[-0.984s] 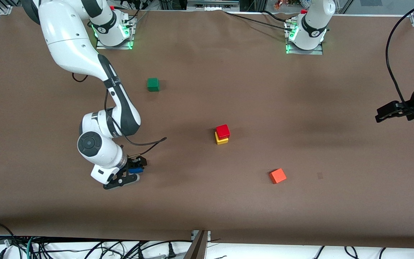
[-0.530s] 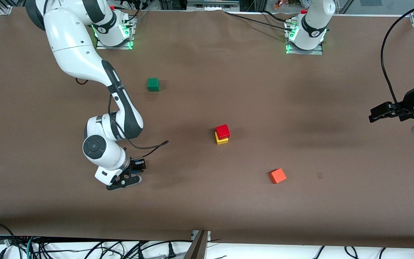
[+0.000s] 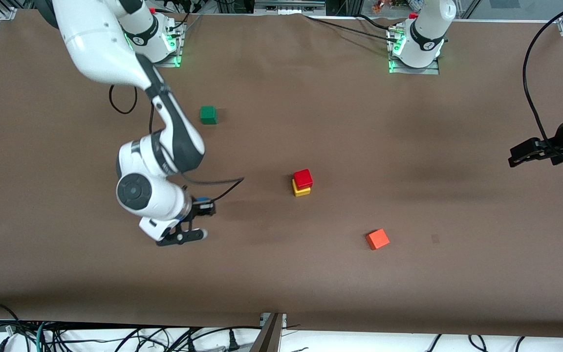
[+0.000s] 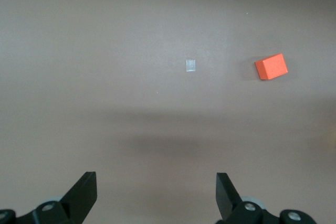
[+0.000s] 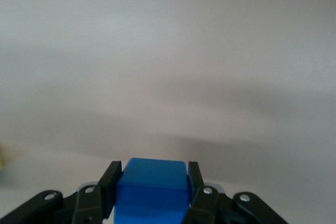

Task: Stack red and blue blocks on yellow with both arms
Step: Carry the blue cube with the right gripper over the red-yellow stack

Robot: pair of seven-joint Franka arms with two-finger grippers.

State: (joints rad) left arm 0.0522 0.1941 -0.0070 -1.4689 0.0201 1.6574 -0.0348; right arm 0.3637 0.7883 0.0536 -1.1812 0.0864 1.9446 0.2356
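I will set the blue block, still held up over bare table, on top of the red block point(image 3: 303, 175) in the stack with my right gripper.
The red block point(image 3: 303, 178) sits on the yellow cube point(image 3: 301, 190) near the middle of the table. My right gripper point(image 3: 202, 206) is shut on the blue block point(image 3: 203, 199) and holds it up over bare table, toward the right arm's end from the stack. In the right wrist view the blue block point(image 5: 152, 187) is clamped between both fingers of the gripper point(image 5: 152, 179). My left gripper point(image 3: 516, 156) waits open and empty in the air at the left arm's end of the table. Its fingers point(image 4: 86, 187) stand wide apart over bare table, the gripper point(image 4: 156, 182) holding nothing.
An orange cube point(image 3: 377, 239) lies nearer the front camera than the stack, and shows in the left wrist view point(image 4: 271, 66). A green cube point(image 3: 208, 114) lies farther from the camera, toward the right arm's base. A small pale mark point(image 4: 191, 65) is on the table.
My right gripper has risen with the blue block and moved toward the stack. The left gripper shifted slightly and came back. The red and yellow stack has not moved.
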